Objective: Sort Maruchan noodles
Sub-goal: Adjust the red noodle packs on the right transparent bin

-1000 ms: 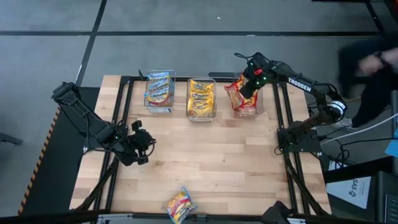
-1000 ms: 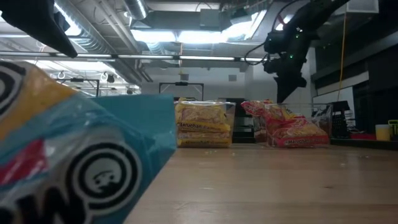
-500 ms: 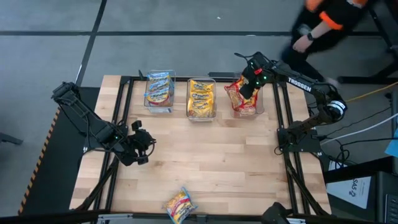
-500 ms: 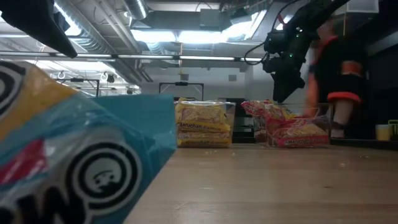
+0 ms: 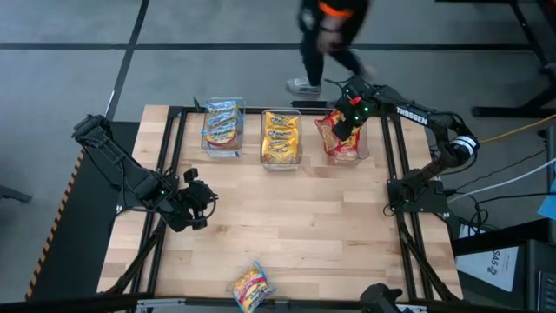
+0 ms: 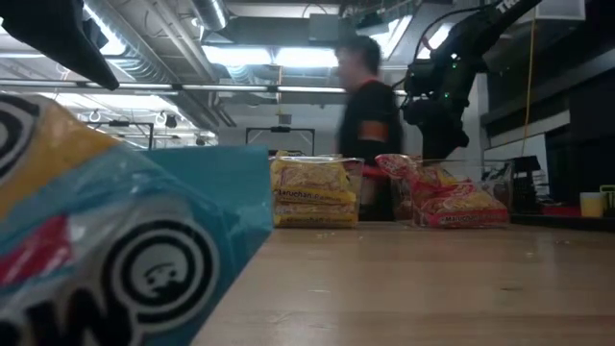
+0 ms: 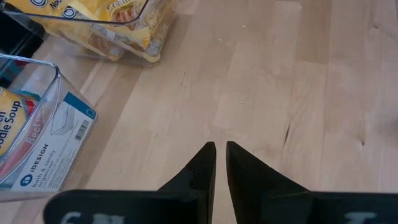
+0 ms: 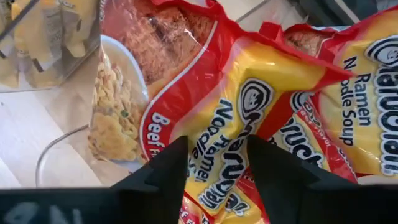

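Observation:
The top red packet lies tilted across the rim of its bin, so the robot's right gripper should pinch its lettered end (image 8: 219, 144), lift it and lay it inside.
Three clear bins stand along the far edge. One holds blue-trimmed packets (image 5: 221, 126), one yellow packets (image 5: 281, 137) and one red packets (image 5: 340, 139). My right gripper (image 5: 347, 120) is open just above the red packets (image 8: 249, 106), its fingers on either side of a red packet without touching it. That packet lies tilted on the pile. My left gripper (image 5: 198, 203) is shut and empty over the bare table at the left, also seen in the left wrist view (image 7: 221, 149). One loose blue-and-yellow packet (image 5: 252, 285) lies flat at the near edge and fills the low view's left (image 6: 115, 240).
Black frame rails (image 5: 395, 165) run along the table's left and right sides. A person (image 5: 330, 35) walks on the floor beyond the far edge. Bare wood (image 5: 295, 226) lies between the bins and the loose packet.
A person has walked behind the table's far edge from the right toward the middle. My right gripper has opened over the red bin, and the packets have not moved.

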